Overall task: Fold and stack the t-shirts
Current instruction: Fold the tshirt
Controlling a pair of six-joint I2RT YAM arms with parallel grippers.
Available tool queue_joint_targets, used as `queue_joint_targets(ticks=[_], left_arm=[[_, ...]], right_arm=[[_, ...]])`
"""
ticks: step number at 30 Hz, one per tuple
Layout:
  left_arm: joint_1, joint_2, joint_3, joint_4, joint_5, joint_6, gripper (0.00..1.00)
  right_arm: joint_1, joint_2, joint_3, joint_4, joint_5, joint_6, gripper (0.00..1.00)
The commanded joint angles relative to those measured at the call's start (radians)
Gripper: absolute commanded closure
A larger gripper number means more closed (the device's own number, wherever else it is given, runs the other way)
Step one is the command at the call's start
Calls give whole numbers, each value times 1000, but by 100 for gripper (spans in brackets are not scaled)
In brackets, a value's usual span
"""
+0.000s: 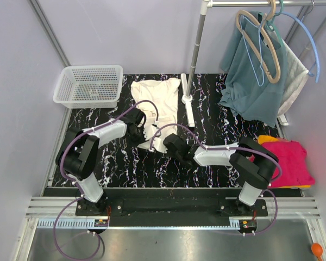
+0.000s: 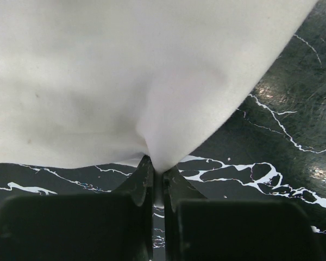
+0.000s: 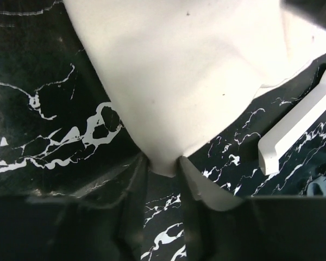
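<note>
Next, I release the cream t-shirt's near edge with my left gripper over the shirt's back end (image 1: 150,87), near the white basket. The shirt now lies partly gathered on the table.
A cream t-shirt (image 1: 158,100) lies partly gathered on the black marbled table (image 1: 125,163), behind both grippers. My left gripper (image 1: 138,132) is shut on a pinch of its near edge; the cloth (image 2: 125,81) fills the left wrist view above the tips (image 2: 158,171). My right gripper (image 1: 164,142) is closing on another corner of the same shirt (image 3: 179,81), the cloth wedged between the tips (image 3: 164,166). A folded magenta t-shirt (image 1: 290,160) lies on an orange one (image 1: 267,139) at the right edge.
A white mesh basket (image 1: 89,84) stands at the back left. A rack pole with a white foot (image 1: 189,103) stands to the right of the shirt, its foot in the right wrist view (image 3: 299,125). A teal garment (image 1: 252,76) hangs from hangers at the back right.
</note>
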State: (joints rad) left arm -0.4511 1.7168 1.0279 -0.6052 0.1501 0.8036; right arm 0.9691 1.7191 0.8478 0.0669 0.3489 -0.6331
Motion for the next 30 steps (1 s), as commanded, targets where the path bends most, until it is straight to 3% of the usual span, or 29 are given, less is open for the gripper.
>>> queue_joint_targets(ticks=[1, 2, 17, 30], left_arm=[[3, 6, -8, -28, 3, -4, 100], [3, 3, -9, -30, 3, -6, 100], [-57, -187, -164, -53, -69, -40, 100], [-173, -436, -287, -140, -127, -81, 100]], right_arm=[[8, 19, 37, 22, -27, 4, 83], [10, 19, 39, 16, -28, 7, 100], [140, -113, 45, -179, -63, 79, 100], [273, -294, 20, -305, -192, 161, 100]])
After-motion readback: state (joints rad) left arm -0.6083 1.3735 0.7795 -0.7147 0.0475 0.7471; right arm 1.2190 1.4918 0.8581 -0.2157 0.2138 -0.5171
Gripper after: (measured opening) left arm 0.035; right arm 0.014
